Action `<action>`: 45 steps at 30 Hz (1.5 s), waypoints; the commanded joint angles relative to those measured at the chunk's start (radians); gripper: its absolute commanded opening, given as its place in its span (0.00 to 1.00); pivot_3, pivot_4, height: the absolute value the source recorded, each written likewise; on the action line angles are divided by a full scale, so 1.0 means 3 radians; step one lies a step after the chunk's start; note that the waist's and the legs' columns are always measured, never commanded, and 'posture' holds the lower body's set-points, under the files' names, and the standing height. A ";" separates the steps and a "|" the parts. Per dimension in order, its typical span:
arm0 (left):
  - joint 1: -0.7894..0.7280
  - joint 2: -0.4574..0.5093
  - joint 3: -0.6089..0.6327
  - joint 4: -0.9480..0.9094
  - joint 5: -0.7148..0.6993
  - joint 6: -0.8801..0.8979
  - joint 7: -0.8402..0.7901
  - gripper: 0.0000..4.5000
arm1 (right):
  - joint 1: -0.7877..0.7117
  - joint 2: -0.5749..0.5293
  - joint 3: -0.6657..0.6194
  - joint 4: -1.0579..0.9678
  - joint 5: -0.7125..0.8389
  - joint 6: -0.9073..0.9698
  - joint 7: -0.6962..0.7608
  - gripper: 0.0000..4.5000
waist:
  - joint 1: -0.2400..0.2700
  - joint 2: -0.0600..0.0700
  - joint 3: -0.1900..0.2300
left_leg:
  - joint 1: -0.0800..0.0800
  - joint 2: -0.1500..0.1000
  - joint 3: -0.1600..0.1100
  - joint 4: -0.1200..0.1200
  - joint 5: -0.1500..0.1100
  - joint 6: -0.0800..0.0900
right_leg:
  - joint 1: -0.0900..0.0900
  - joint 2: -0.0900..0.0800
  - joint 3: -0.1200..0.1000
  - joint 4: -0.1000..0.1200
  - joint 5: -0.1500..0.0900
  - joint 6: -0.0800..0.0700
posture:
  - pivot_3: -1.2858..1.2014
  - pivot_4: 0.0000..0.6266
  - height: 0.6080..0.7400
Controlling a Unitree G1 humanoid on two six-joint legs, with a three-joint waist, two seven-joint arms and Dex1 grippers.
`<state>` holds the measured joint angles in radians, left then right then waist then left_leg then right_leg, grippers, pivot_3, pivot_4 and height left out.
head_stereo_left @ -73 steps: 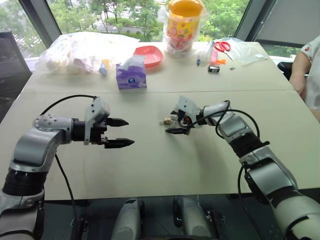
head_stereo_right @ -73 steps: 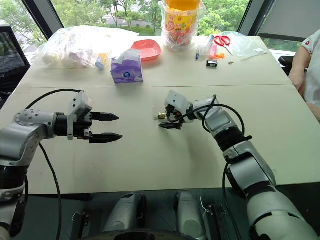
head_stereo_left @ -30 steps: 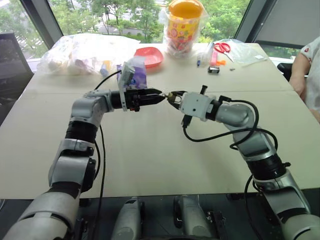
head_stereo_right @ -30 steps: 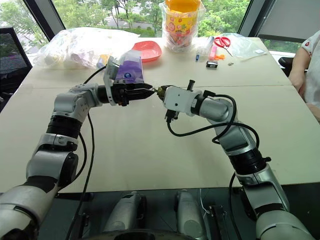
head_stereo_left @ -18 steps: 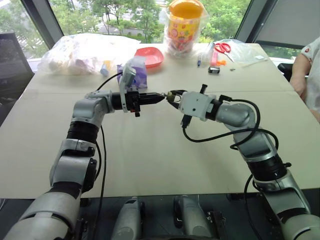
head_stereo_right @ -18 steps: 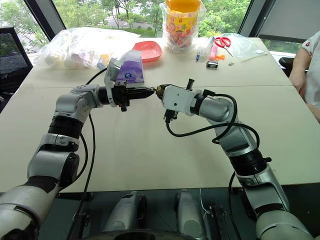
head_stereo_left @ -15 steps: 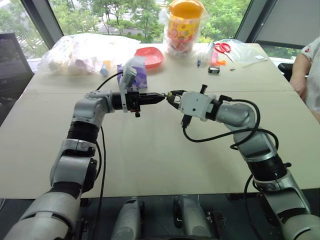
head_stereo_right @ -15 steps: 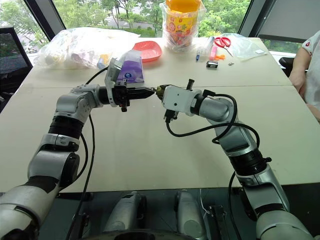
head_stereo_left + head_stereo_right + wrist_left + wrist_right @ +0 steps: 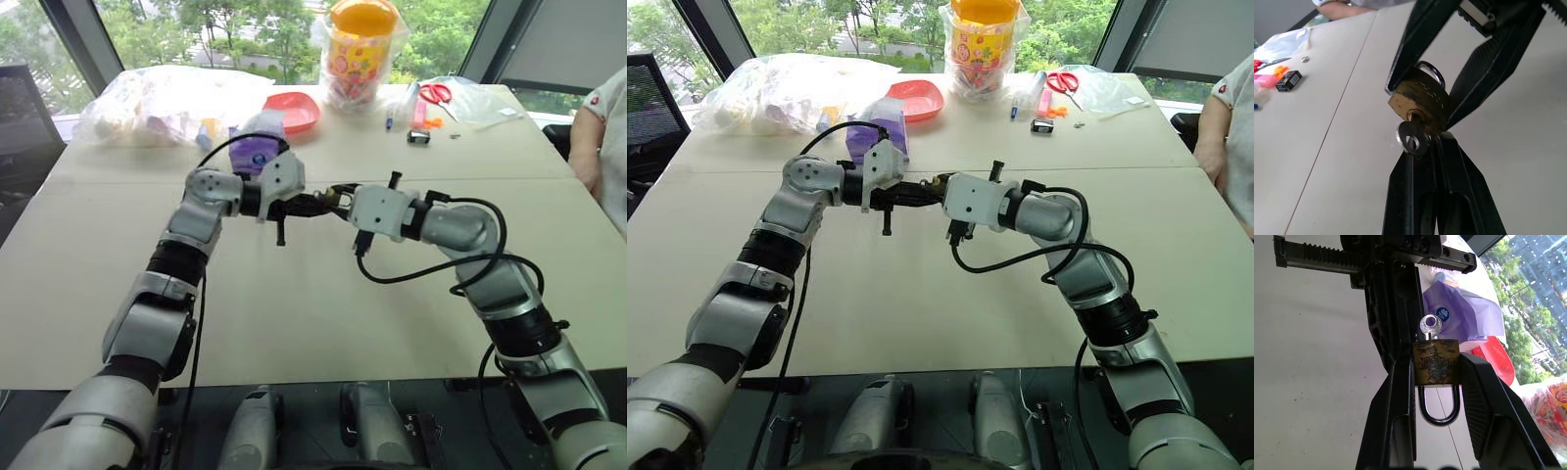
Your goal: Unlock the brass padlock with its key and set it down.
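Next, I back my left gripper off, turn it and take the brass padlock's body (image 9: pixel 1436 354) to free my right gripper, as the shackle sits inside my right gripper's fingers.
The brass padlock (image 9: pixel 1436 363) hangs above the table's middle, pinched by its sides in my right gripper (image 9: pixel 1436 369), which is shut on it. Its silvery shackle (image 9: pixel 1439 407) points back toward that wrist. The key (image 9: pixel 1413 138) sits in the keyhole on the padlock's (image 9: pixel 1420 100) bottom face, its round bow sticking out. My left gripper (image 9: pixel 1436 139) comes in from the left, shut with its fingertips beside the key's bow, not holding it. In the head views, both grippers meet tip to tip at the padlock (image 9: pixel 336 195).
At the table's far side are a purple tissue pack (image 9: pixel 257 147), a red dish (image 9: pixel 294 108), a yellow jar in a plastic bag (image 9: pixel 361 49), scissors (image 9: pixel 438 93), a small black box (image 9: pixel 418 135) and bulky plastic bags (image 9: pixel 157 98). A person's arm (image 9: pixel 607 127) is at the right edge.
My left gripper is shut beside the key and its wrist has rolled, shifting right and slightly up. The right arm has hardly moved, holding the padlock above the table.
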<state>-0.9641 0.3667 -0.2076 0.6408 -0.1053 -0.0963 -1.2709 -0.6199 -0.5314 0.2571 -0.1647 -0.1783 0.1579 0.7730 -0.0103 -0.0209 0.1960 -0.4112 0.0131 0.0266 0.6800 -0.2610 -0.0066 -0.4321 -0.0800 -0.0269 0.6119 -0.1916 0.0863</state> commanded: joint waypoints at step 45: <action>-0.0024 0.0077 0.0221 -0.0123 -0.0114 0.0021 -0.0131 0.01 | -0.0019 -0.0003 -0.0082 -0.0247 0.0100 0.0119 -0.0007 0.16 | -0.0001 0.0000 0.0001 | -0.0010 -0.0001 -0.0004 0.0001 -0.0001 0.0001 | -0.0006 -0.0001 -0.0002 0.0000 -0.0002 0.0003 | 0.52 0.24 1.00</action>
<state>-0.9765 0.3870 -0.1272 0.6292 -0.1735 -0.0173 -1.3279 -0.6107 -0.5399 0.2560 -0.1747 -0.1793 0.2086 0.7708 -0.0105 -0.0211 0.1963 -0.4141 0.0129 0.0253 0.6801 -0.2611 -0.0064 -0.4341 -0.0803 -0.0275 0.6119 -0.1923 0.0872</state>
